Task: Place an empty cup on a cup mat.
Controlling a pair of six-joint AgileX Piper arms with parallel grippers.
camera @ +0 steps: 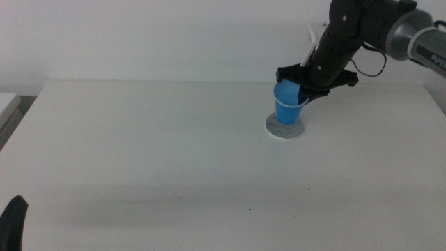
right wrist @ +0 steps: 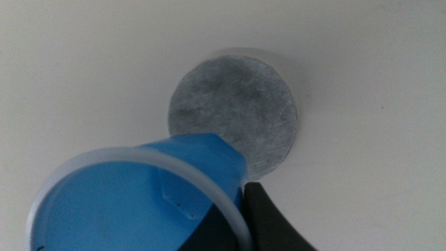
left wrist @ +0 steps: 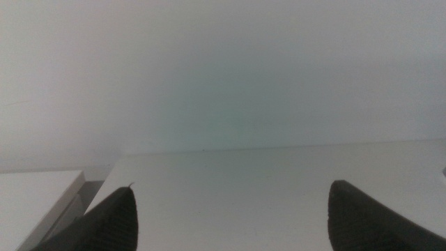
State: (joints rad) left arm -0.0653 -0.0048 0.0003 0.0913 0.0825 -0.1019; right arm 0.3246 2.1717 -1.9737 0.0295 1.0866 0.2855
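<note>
The blue cup, now held tilted over the mat, will be let go by my right gripper on the grey cup mat, slightly off its middle (camera: 290,129) (right wrist: 237,139) toward the arm.
My right gripper (camera: 304,87) is shut on the rim of the blue cup (camera: 288,103), holding it over the grey cup mat (camera: 285,129) at the table's far right of centre. In the right wrist view the cup (right wrist: 139,202) is tilted and shows an empty blue inside. One jaw is outside its wall and one inside. The cup's base is over the middle of the cup mat (right wrist: 233,104). I cannot tell whether the base touches the mat. My left gripper (camera: 14,222) waits open at the bottom left corner, and its wrist view shows bare table between the jaws.
A white block (camera: 5,104) lies beyond the table's left edge, also seen as a white block (left wrist: 35,199) in the left wrist view. The white table (camera: 174,153) ends at a pale wall behind the right arm (camera: 348,35).
</note>
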